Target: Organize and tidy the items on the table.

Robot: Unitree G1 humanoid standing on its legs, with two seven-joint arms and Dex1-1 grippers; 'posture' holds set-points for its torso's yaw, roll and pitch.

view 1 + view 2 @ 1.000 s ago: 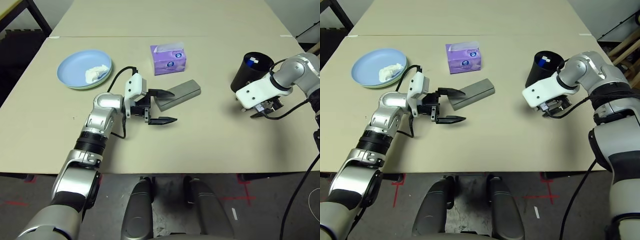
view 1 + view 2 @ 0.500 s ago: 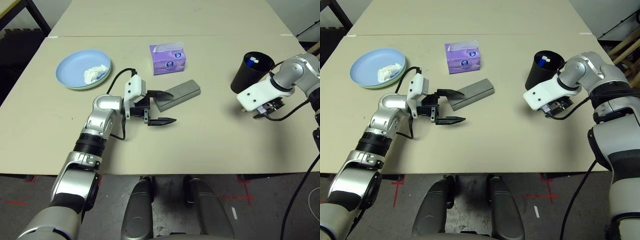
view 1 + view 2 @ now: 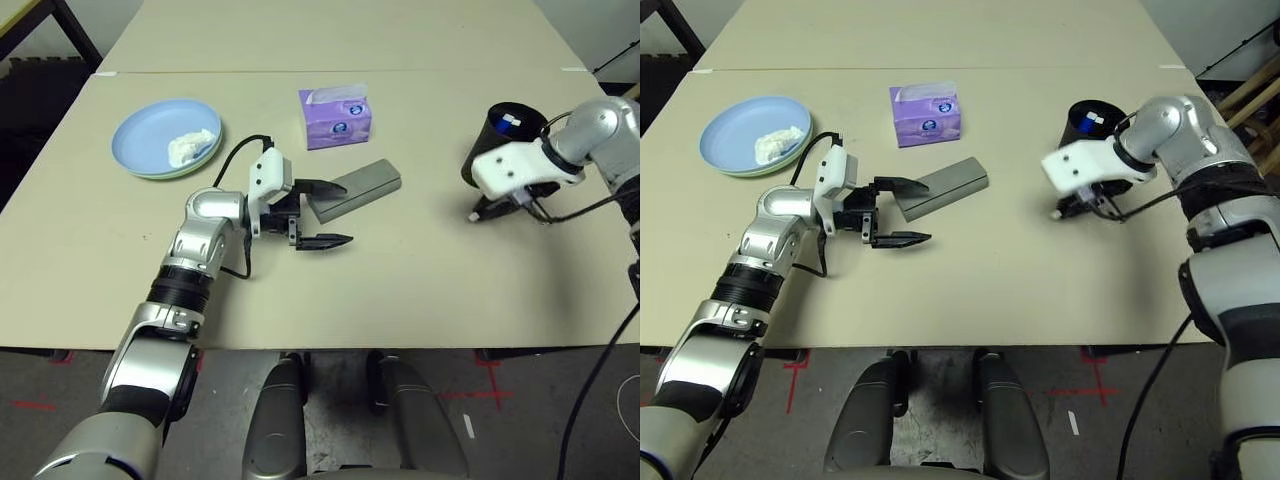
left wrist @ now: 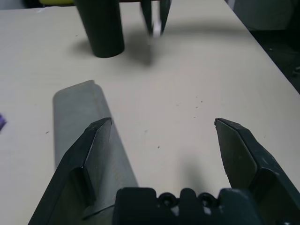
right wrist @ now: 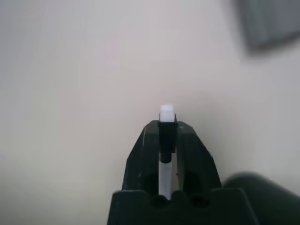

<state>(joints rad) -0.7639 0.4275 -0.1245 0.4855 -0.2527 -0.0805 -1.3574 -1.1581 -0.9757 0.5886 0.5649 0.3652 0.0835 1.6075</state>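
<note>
Next, I let go of the small white pen, now just in front of the black cup, with my right gripper inside the black cup [image 3: 507,121], among the white and blue pens.
My left gripper [image 3: 340,212] is open above the table [image 3: 420,300], its far finger over the near end of the grey glasses case [image 3: 365,186]; the left wrist view shows the case [image 4: 79,117] beside one finger. My right gripper [image 3: 474,214] hangs just in front of the black cup [image 3: 497,142] and is shut on a small white pen [image 5: 167,112]. White and blue pens [image 3: 512,121] stand in the cup. The crumpled white tissue [image 3: 192,147] lies on the light blue plate [image 3: 150,135], which is stacked on the pale green plate [image 3: 752,172]. The purple tissue box [image 3: 336,118] stands behind the case. The sunglasses are out of view.
A seam [image 3: 300,72] crosses the tabletop behind the tissue box. Bare beige surface stretches between my two grippers and along the near edge. A black cable [image 3: 585,205] trails from my right wrist.
My right wrist has turned and lifted, bringing its gripper with the pen closer to the front of the black cup. The left arm has stayed put.
</note>
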